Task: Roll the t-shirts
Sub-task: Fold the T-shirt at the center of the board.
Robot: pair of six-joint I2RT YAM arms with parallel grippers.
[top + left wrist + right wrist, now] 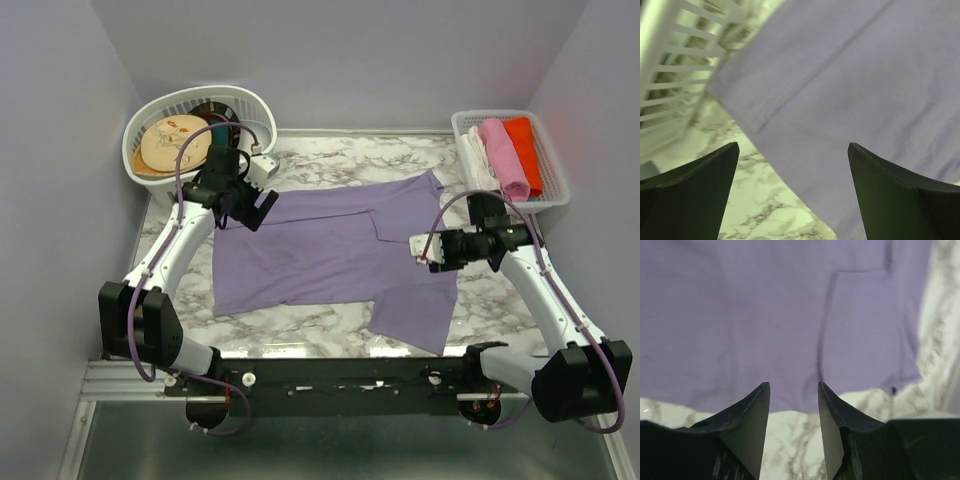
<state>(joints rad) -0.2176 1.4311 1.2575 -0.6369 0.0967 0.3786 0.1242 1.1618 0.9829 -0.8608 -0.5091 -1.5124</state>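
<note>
My right gripper is to move next to the front sleeve's outer corner [440, 352] on the lavender-purple t-shirt, by the table's dark front edge, and close there.
A lavender-purple t-shirt [330, 250] lies on the marble table [330, 335] with its back side folded over onto the body, one sleeve folded in with it and one toward the front right. My left gripper [258, 208] hovers over the shirt's back-left corner, beside the round basket. In the left wrist view it [792, 145] stands wide open, with the t-shirt's hemmed edge [850, 75] and bare marble [755, 200] below. My right gripper [416, 252] is over the shirt's right edge. Seen from the right wrist, it [792, 384] is open with nothing between its fingers, above the t-shirt's edge [765, 315].
A round white laundry basket [195, 130] with a tan patterned item stands at the back left; its wall [670, 75] is close to my left gripper. A rectangular white basket [510, 155] at the back right holds pink, orange-red and white rolled cloths. Grey walls enclose the table.
</note>
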